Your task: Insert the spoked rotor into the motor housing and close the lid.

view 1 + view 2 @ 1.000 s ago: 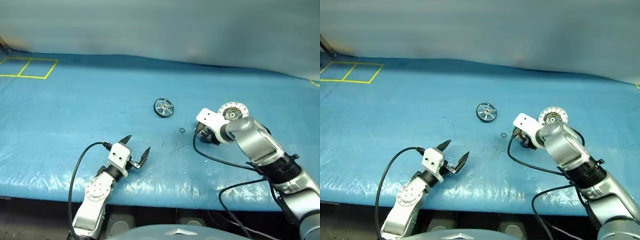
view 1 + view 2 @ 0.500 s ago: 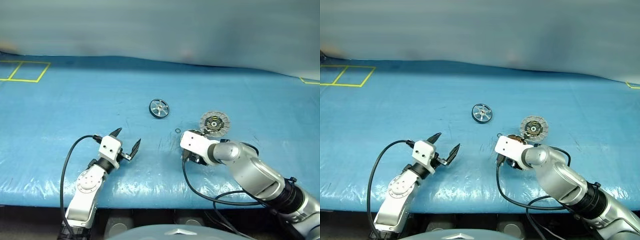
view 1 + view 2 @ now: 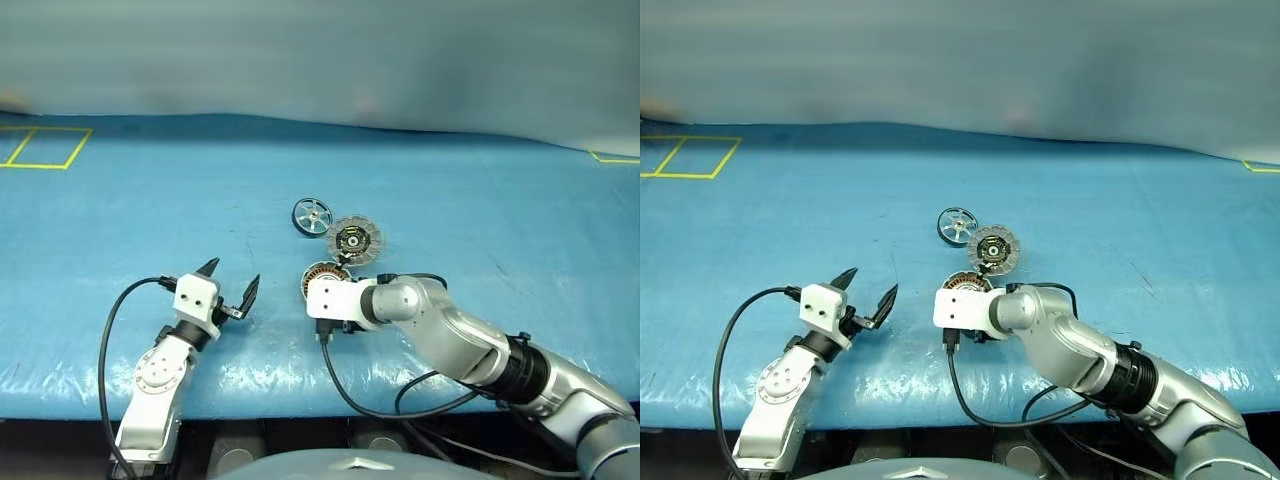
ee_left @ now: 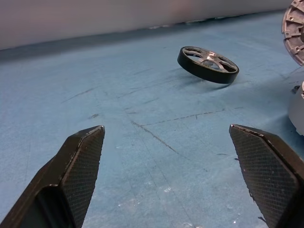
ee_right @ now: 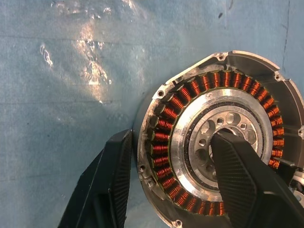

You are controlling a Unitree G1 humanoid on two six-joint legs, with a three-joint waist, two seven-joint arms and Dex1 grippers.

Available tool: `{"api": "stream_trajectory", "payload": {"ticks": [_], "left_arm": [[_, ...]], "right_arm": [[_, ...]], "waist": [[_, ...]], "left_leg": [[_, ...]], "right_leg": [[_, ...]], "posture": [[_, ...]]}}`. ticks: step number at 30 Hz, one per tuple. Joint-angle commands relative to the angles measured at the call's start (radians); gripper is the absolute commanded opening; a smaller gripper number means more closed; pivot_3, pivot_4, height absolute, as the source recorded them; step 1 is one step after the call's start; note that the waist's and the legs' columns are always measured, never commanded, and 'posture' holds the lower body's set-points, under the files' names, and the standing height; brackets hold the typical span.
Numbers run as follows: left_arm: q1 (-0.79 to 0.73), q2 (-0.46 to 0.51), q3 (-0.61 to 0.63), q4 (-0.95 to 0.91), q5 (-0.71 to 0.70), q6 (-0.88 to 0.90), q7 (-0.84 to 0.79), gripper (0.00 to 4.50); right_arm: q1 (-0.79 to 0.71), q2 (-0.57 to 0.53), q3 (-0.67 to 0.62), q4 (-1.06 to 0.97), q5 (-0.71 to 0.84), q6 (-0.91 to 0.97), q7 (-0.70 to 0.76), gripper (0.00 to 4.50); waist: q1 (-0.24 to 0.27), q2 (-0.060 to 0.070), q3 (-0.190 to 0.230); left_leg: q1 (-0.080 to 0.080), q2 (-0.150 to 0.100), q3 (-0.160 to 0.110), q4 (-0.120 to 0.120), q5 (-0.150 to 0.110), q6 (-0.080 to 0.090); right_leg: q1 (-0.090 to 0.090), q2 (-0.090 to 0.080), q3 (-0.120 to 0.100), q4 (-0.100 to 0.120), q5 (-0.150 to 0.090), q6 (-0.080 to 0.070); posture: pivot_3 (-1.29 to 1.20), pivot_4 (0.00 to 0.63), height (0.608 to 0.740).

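Note:
I need to use my right gripper to release the motor housing on the blue table (image 3: 282,278), beside the fingertips of my left gripper.
The spoked rotor (image 3: 312,215), a dark ring with shiny spokes, lies on the blue table (image 3: 120,210) ahead of my left gripper (image 3: 233,272), which is open and holds nothing. Right beside the rotor, the lid (image 3: 354,240) stands tilted up with its segmented inner face showing. It is joined to the motor housing (image 5: 213,137), whose copper coils ring a silver centre. My right gripper (image 5: 171,137) is shut on the motor housing's wall, one finger outside it and the other in the centre. In the eye views the wrist covers most of the housing (image 3: 322,278).
Blue sheeting covers the whole table. Yellow tape squares (image 3: 40,147) mark the far left corner, and a yellow tape corner (image 3: 610,157) the far right. Black cables (image 3: 345,395) trail from both wrists over the table's front edge.
My right gripper has carried the housing and its lid from the right side leftward until it sits next to the rotor. The left gripper shifted a little to the left, still open.

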Motion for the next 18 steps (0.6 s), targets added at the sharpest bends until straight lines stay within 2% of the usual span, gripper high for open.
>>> {"api": "stream_trajectory", "payload": {"ticks": [1,9,18], "left_arm": [[-0.001,0.004,0.008,-0.037,-0.005,-0.026,0.003,4.50],[-0.010,-0.001,-0.012,-0.046,0.005,-0.020,0.005,4.50],[0.007,0.006,-0.039,-0.053,-0.002,-0.029,-0.026,4.50]], "right_arm": [[-0.034,0.043,0.050,0.085,-0.016,-0.086,0.046,2.20],[-0.107,0.133,0.077,0.199,-0.097,-0.222,0.101,2.20],[-0.106,0.155,0.072,0.247,-0.184,-0.318,0.159,2.20]], "waist": [[0.001,0.001,0.001],[0.000,0.003,0.002],[0.000,0.004,0.002]], "left_leg": [[0.001,0.000,0.000,0.000,0.000,0.000],[0.001,0.000,0.001,-0.002,0.000,0.000],[0.002,0.000,0.001,-0.005,0.000,0.000]], "right_leg": [[0.000,0.000,0.000,0.000,0.000,0.000],[0.000,0.000,0.000,0.000,0.000,0.000],[-0.001,0.000,0.000,0.000,0.000,-0.001]], "posture": [[0.00,0.150,0.740],[0.00,0.150,0.740],[0.00,0.150,0.740]]}}
